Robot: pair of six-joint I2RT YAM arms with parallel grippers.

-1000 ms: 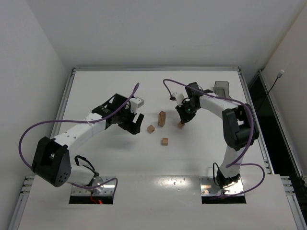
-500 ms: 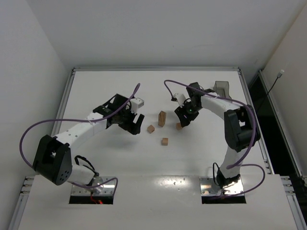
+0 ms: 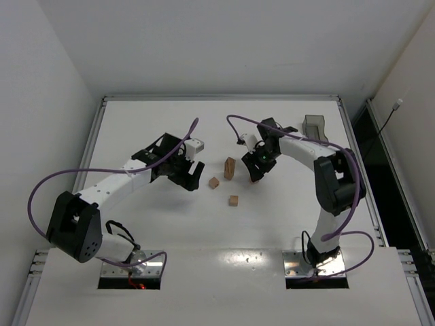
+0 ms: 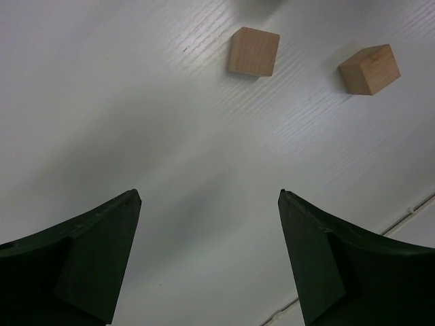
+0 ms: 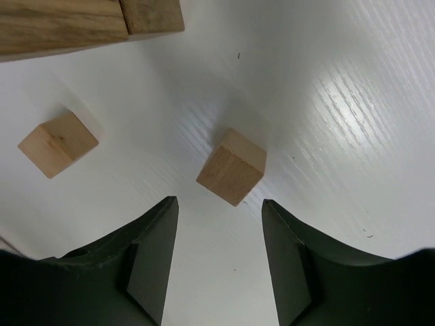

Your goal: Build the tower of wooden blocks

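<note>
The cube nearest my right gripper sits crooked past its open fingers. I will lower them around it and take hold of the cube's sides (image 5: 223,173) before I lift it.
The tower (image 3: 230,168), a short upright stack of tan wood blocks, stands mid-table; its lower pieces (image 5: 88,24) fill the top left of the right wrist view. My right gripper (image 3: 257,170) (image 5: 217,202) is open just right of the tower. One cube (image 5: 232,167) lies on the table just ahead of its fingertips, touching neither. Two more cubes (image 3: 214,182) (image 3: 233,200) lie loose in front of the tower. My left gripper (image 3: 192,175) (image 4: 209,193) hangs open and empty left of the tower, with those two cubes (image 4: 253,51) (image 4: 370,68) ahead of it.
A dark translucent bin (image 3: 314,125) stands at the back right of the table, behind the right arm. Purple cables loop over both arms. The raised metal rim (image 3: 102,129) borders the white tabletop.
The right gripper's jaws have gone from shut to open, and the gripper has shifted slightly left toward the tower. The cube by its tips now rests free on the table. The left arm has stayed put.
</note>
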